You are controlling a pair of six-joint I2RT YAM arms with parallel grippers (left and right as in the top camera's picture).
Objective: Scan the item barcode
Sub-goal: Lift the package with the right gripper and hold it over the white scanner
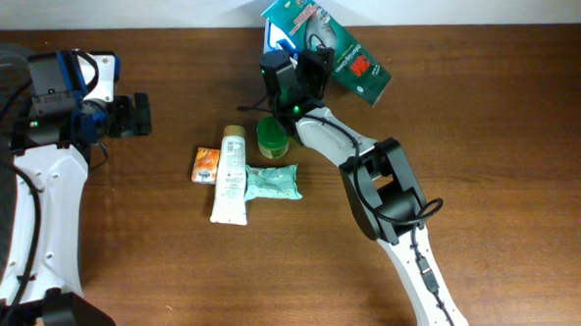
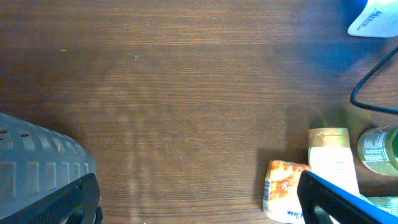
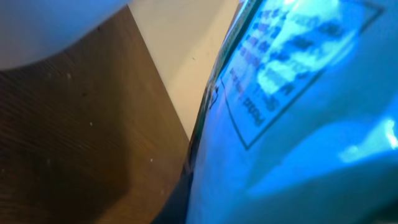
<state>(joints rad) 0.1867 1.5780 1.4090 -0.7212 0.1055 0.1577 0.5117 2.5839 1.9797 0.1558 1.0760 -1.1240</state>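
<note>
The robot's right gripper should release the green packet on the wide bare wood level with the green jar (image 1: 438, 157), opposite the tube.
The item, a flat green packet (image 1: 328, 34) with white print, is held up at the table's far edge. My right gripper (image 1: 312, 64) is shut on its lower part. Blue light falls on its left end, beside a white scanner partly hidden behind my right gripper. In the right wrist view the packet's printed face (image 3: 298, 106) fills the right half of the frame, lit blue, and hides the fingers. My left gripper (image 1: 135, 115) hangs open over bare wood at the left, holding nothing. Its dark fingertips (image 2: 326, 199) frame bare table.
A white tube (image 1: 231, 175), a small orange packet (image 1: 205, 165), a teal pouch (image 1: 273, 182) and a green jar (image 1: 271, 136) lie mid-table. The orange packet (image 2: 283, 190), the tube (image 2: 333, 155), the jar (image 2: 376, 149) and a black cable (image 2: 373, 81) show on the left wrist view's right side.
</note>
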